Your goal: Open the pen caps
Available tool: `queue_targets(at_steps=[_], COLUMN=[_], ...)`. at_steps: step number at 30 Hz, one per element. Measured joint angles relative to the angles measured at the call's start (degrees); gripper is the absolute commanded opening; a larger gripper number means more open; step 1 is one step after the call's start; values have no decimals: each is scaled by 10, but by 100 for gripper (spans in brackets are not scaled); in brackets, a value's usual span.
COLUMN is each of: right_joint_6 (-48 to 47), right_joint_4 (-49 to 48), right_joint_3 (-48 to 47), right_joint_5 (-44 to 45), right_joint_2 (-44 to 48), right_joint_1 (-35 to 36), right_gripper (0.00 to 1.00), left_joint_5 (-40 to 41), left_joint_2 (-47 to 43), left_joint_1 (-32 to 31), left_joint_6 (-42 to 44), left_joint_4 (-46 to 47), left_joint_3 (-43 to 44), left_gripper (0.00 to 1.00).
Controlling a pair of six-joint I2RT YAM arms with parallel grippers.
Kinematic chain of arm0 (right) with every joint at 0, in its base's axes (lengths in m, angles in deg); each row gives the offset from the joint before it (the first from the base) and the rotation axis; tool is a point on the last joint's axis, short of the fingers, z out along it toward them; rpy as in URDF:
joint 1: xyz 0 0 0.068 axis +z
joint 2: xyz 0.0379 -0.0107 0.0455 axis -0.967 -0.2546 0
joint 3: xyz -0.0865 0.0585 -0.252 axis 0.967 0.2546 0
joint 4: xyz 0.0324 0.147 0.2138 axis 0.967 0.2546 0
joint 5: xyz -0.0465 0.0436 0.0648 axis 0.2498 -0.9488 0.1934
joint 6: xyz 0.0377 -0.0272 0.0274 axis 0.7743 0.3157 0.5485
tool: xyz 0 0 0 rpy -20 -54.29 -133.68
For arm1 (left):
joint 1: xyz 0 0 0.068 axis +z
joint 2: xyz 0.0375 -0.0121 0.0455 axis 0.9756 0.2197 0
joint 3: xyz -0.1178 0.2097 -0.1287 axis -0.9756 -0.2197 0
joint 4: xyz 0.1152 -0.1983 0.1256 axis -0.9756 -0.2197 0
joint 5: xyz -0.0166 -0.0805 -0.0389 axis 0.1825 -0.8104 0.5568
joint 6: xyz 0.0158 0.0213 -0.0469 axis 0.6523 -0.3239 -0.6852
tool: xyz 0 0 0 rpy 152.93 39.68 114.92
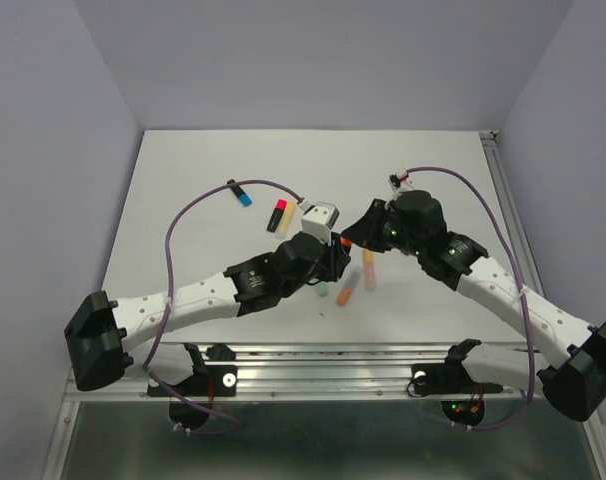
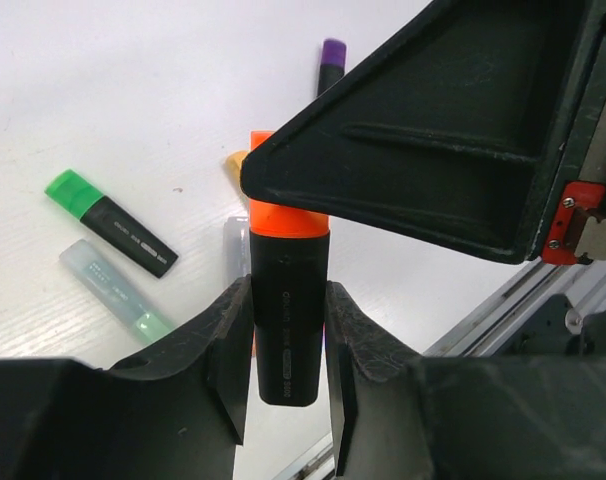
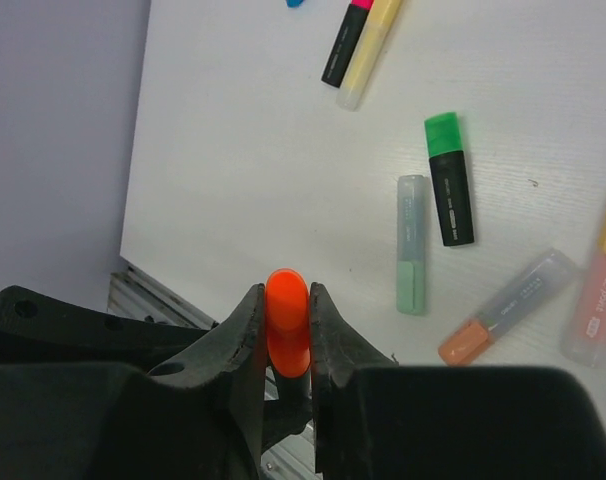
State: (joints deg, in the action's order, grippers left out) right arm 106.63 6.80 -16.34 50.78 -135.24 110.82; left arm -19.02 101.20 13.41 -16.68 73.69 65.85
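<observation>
Next, my left gripper lets go of the highlighter on the table (image 1: 192, 237), between the blue-capped pen and the table's side edge closest to it.
A highlighter with a black body (image 2: 288, 320) is held above the table, and my left gripper (image 2: 288, 352) is shut on that body. Its orange cap (image 3: 286, 305) is pinched between the fingers of my right gripper (image 3: 284, 295). The cap still sits on the pen (image 2: 286, 218), partly hidden by the right gripper's finger. In the top view both grippers meet at the table's middle, left (image 1: 333, 252) and right (image 1: 359, 236). Other capped pens lie on the table: one with a green cap (image 3: 442, 133), a mint one (image 3: 411, 245) and one with a purple cap (image 2: 332, 52).
A pastel orange pen (image 3: 508, 305) and a peach one (image 3: 595, 310) lie close below the grippers. A pink-capped pen (image 1: 277, 215), a yellow one (image 1: 288, 213) and a blue-capped one (image 1: 240, 192) lie further back left. A metal rail (image 1: 323, 355) runs along the table's near edge.
</observation>
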Motion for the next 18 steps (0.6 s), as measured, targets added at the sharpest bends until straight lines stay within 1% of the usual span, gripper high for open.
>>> queue_targets(at_steps=[5, 6, 7, 8, 12, 15, 18], right_joint_6=[-12, -16, -24, -31, -47, -57, -72], right_joint_4=[67, 77, 72, 58, 11, -8, -12], right_joint_3=[-81, -94, -107, -136, -191, -210, -220], right_joint_5=[60, 67, 102, 144, 223, 234, 235], right_joint_2=[-45, -53, -63, -79, -107, -118, -133], right_joint_1=[19, 21, 20, 2, -73, -116, -139], right_gripper=[1, 1, 1, 1, 1, 1, 1], left_joint_5=[34, 42, 41, 41, 28, 27, 41], left_joint_2=[-19, -24, -31, -37, -36, -35, -35], left_joint_1=[-5, -10, -20, -34, -107, -118, -118], left_joint_6=[-30, -46, -56, -64, -106, -129, -148], left_joint_4=[49, 50, 32, 19, -58, -92, -106], left_joint_3=[-28, -34, -42, -54, -104, -116, -115], left_gripper=[0, 0, 0, 0, 0, 0, 0])
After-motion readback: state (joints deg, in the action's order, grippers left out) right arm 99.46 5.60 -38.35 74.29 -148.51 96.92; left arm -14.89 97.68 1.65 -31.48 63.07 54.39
